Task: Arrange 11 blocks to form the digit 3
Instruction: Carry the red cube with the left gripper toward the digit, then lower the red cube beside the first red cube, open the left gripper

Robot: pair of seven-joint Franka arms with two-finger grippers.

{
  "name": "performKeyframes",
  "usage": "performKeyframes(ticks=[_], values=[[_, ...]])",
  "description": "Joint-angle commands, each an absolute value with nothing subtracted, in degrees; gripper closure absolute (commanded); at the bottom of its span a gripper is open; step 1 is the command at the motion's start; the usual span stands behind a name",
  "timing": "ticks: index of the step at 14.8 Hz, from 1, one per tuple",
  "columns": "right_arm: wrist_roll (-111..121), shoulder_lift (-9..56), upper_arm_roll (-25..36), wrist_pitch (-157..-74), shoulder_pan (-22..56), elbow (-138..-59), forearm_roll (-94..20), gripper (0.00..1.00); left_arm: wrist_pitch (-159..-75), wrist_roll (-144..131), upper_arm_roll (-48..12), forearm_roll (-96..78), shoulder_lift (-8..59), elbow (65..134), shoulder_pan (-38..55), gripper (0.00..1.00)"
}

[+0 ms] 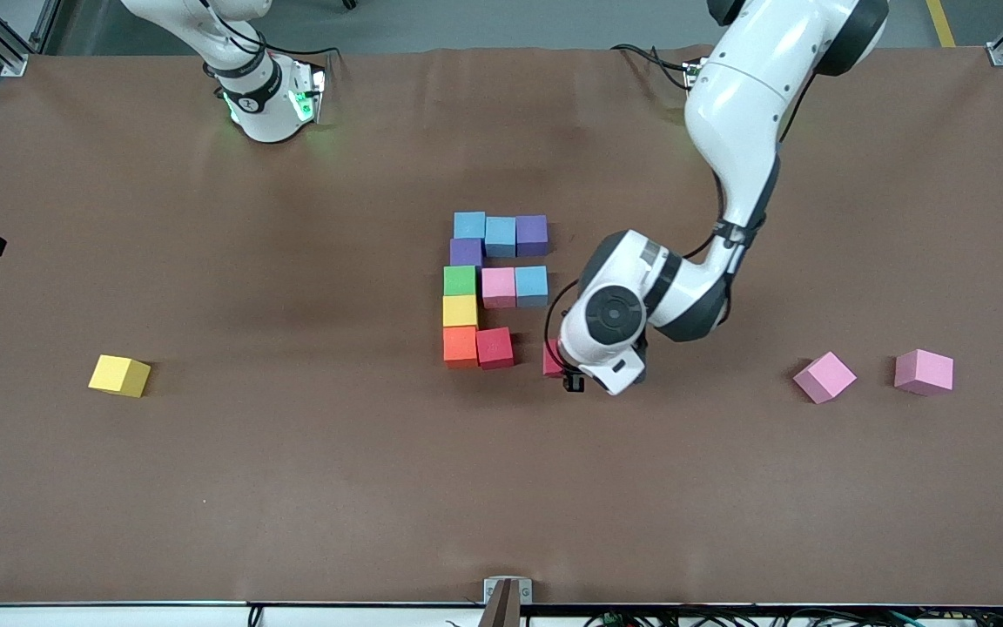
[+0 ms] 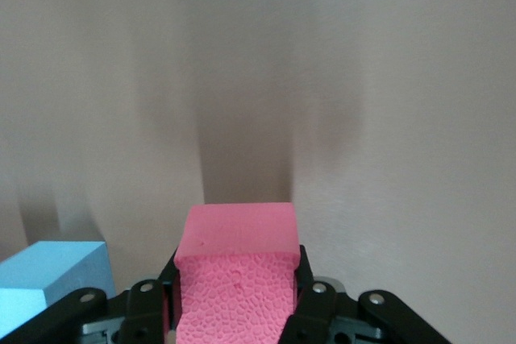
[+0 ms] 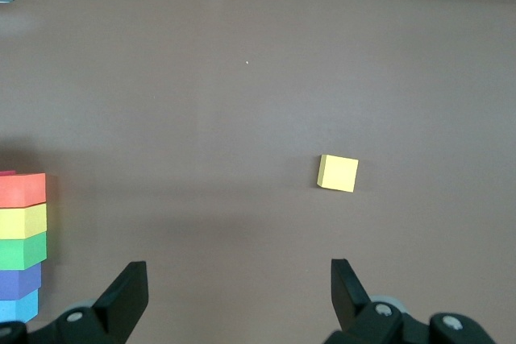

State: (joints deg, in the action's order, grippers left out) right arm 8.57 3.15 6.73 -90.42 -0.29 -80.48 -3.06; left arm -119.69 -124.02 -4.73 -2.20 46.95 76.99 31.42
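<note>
I need to let go of the red block in my left gripper, now held low over the table, against the other red block (image 1: pixel 526 349), on the side away from the orange block.
Ten blocks form a figure in the middle of the table. Its column runs from a light blue block (image 1: pixel 469 225) through purple (image 1: pixel 466 252), green (image 1: pixel 460 280) and yellow (image 1: pixel 460 310) to orange (image 1: pixel 460 345). Light blue (image 1: pixel 501 236) and purple (image 1: pixel 532 234) form one bar, bright pink (image 1: pixel 498 286) and light blue (image 1: pixel 531 285) the middle one. A red block (image 1: pixel 494 347) touches the orange. My left gripper (image 2: pixel 236 279) is shut on a second red block (image 1: pixel 552 359) (image 2: pixel 238 235), low over the table, a small gap from the first. My right gripper (image 3: pixel 239 283) waits open by its base.
A loose yellow cube (image 1: pixel 119 375) (image 3: pixel 338 173) lies toward the right arm's end of the table. Two mauve-pink cubes (image 1: pixel 824 376) (image 1: pixel 924 372) lie toward the left arm's end. The left arm (image 1: pixel 741 104) reaches over the table to the right of the figure.
</note>
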Motion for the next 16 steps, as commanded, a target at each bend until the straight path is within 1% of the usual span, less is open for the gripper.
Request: performKeyframes(ticks=[1,9,11,16], values=[[8.35,2.55,6.33,-90.70,-0.62,-80.86,-2.02,0.00,-119.44,-132.61,-3.87,1.93,48.60,75.23,33.66,0.98],[8.35,2.55,6.42,-90.70,-0.62,-80.86,-2.02,0.00,-121.11,-133.77,-3.78,2.46,49.31,75.23,38.40,0.97],[8.35,2.55,6.42,-90.70,-0.62,-80.86,-2.02,0.00,-123.04,-133.77,-3.78,2.64,49.39,75.41,38.58,0.97],[8.35,2.55,6.33,-90.70,-0.62,-80.86,-2.02,0.00,-123.40,-133.77,-3.87,5.09,49.75,75.41,38.58,0.97]])
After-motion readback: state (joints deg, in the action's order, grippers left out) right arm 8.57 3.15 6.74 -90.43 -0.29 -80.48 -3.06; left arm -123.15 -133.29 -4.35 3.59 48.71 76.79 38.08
